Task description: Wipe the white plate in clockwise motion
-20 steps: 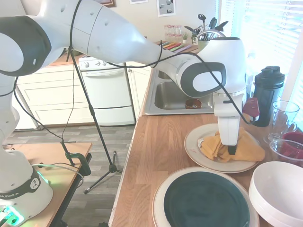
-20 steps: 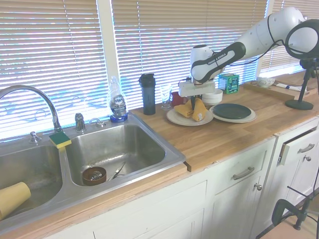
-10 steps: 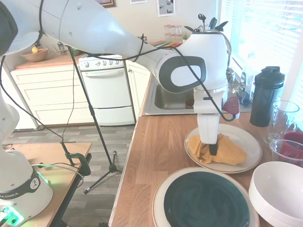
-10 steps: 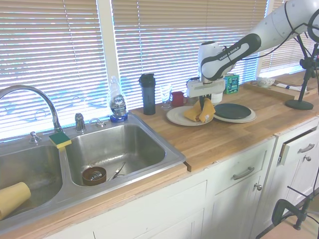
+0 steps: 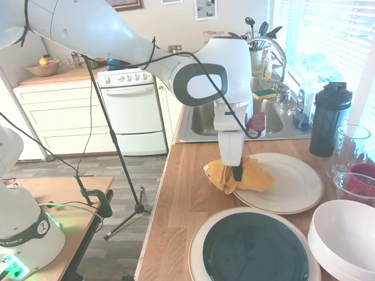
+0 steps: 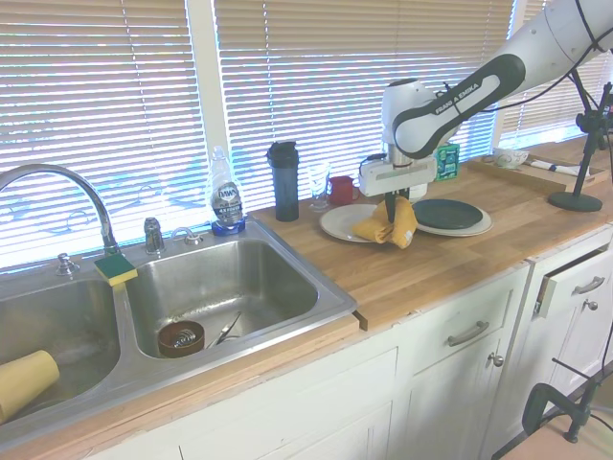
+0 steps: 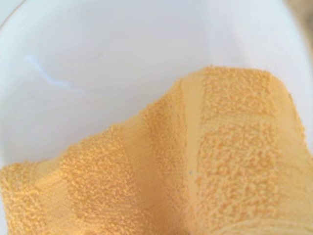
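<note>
Next, my gripper sets the orange cloth down on the bare wood [image 6: 376,277] between the white plate and the open edge of the counter. The cloth is now partly on the plate's rim.
The white plate [image 5: 293,182] lies flat on the wooden counter, between the sink and a teal-centred plate. My gripper [image 5: 235,173] points straight down at the plate's rim on the side toward the counter's open edge. It is shut on a bunched orange cloth [image 5: 241,178]. The cloth rests partly on the rim and partly hangs over onto the wood. From the other side, the gripper [image 6: 391,207] holds the cloth [image 6: 388,228] at the near edge of the white plate [image 6: 341,222]. The wrist view shows the cloth [image 7: 205,171] lying on the white plate [image 7: 117,63].
A plate with a dark teal centre [image 5: 255,247] sits just in front of the white plate. A deep white bowl [image 5: 345,234], a clear glass [image 5: 350,146], a red cup [image 5: 363,173] and a black bottle [image 5: 331,117] stand along the window side. The steel sink [image 6: 220,287] lies beyond.
My gripper has dragged the cloth across the plate, from its middle to the rim nearest the counter's open edge. The cloth now overhangs the rim.
</note>
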{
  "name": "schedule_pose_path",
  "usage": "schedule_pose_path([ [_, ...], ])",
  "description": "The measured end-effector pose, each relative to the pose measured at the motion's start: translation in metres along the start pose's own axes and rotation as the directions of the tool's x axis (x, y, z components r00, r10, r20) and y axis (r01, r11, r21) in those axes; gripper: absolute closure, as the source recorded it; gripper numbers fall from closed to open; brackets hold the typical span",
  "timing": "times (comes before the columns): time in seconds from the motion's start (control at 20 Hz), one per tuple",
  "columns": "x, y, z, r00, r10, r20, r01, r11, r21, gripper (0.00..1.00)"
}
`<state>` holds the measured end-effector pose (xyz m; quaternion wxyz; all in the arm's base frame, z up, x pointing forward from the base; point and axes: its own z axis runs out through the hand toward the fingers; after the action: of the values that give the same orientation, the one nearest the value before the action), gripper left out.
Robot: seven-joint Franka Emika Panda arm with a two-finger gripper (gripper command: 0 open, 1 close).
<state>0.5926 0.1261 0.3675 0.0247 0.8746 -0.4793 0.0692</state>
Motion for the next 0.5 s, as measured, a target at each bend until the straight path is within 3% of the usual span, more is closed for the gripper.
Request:
schedule_pose_path([
  [0.5,-0.052,-0.017,-0.003,0.998,-0.045,0.034,0.045,0.999,0.013,1.00],
])
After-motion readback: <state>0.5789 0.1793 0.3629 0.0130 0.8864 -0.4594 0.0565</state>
